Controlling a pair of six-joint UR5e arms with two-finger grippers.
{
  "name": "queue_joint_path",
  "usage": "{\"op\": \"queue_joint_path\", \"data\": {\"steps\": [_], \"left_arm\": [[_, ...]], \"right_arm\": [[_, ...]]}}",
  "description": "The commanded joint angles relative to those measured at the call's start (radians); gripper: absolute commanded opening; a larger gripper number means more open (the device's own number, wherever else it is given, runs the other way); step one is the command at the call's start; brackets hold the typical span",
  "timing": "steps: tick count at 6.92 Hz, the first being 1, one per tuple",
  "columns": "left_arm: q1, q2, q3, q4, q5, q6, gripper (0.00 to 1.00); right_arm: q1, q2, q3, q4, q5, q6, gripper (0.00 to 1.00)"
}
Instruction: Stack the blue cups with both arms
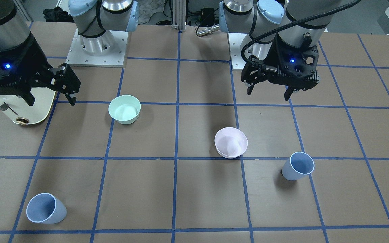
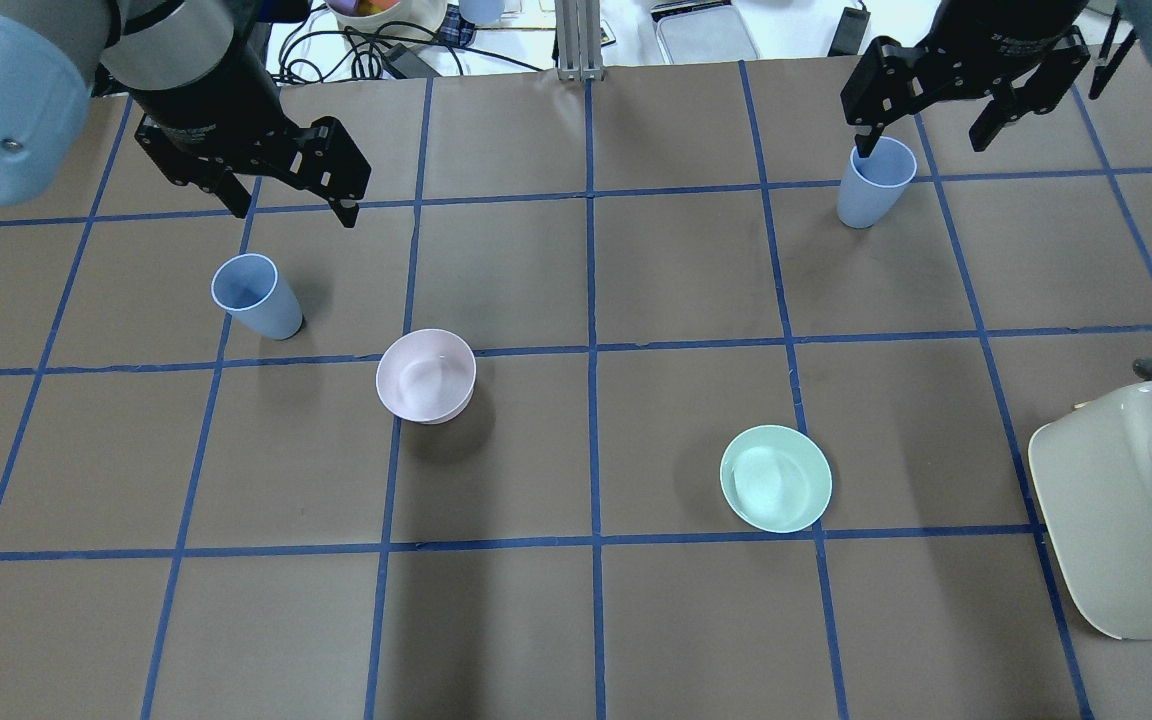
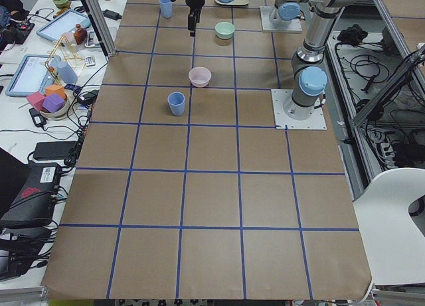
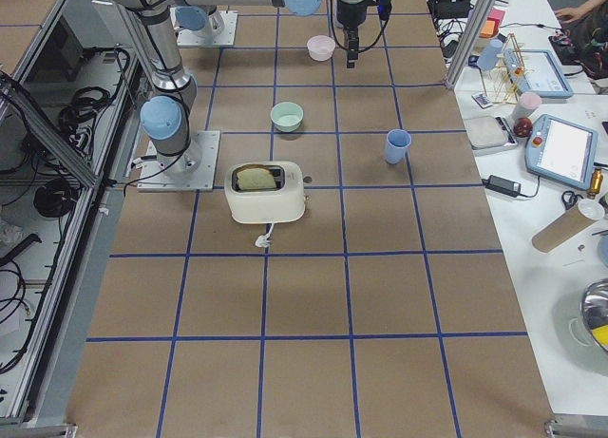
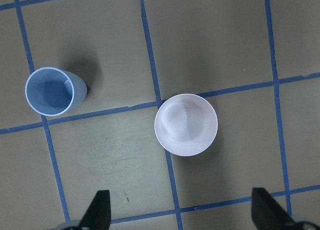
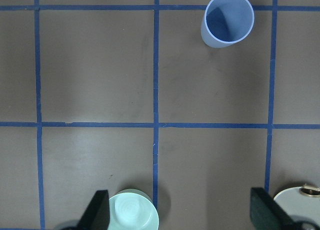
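Note:
My left gripper should grip the blue cup's rim [image 1: 290, 160] [image 5: 73, 96] on the side of the cup that faces the pale pink bowl.
Two blue cups stand upright and apart on the brown table. One cup [image 2: 256, 295] [image 1: 297, 166] is on my left side and shows in the left wrist view [image 5: 50, 90]. The other cup [image 2: 876, 180] [image 1: 46, 208] is far out on my right side and shows in the right wrist view [image 6: 227, 18]. My left gripper [image 2: 294, 212] [image 1: 268, 91] hangs open and empty above the table, nearer my base than its cup. My right gripper [image 2: 921, 145] [image 1: 51, 98] is open and empty, held high on the right side.
A pale pink bowl [image 2: 426, 375] [image 5: 186, 124] sits beside the left cup. A mint-green bowl [image 2: 776, 478] [image 6: 131, 210] sits right of centre. A cream toaster [image 2: 1126, 510] [image 1: 22, 108] stands at the right edge. Blue tape lines grid the table.

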Motion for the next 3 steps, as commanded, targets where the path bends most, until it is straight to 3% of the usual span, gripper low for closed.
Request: {"op": "queue_joint_path", "data": {"steps": [1, 3], "left_arm": [[0.000, 0.002, -0.003, 0.001, -0.002, 0.000, 1.00], [0.000, -0.001, 0.005, 0.001, -0.002, -0.002, 1.00]], "right_arm": [[0.001, 0.002, -0.001, -0.001, -0.001, -0.003, 1.00], [0.001, 0.004, 0.001, -0.004, 0.001, -0.003, 1.00]]}}
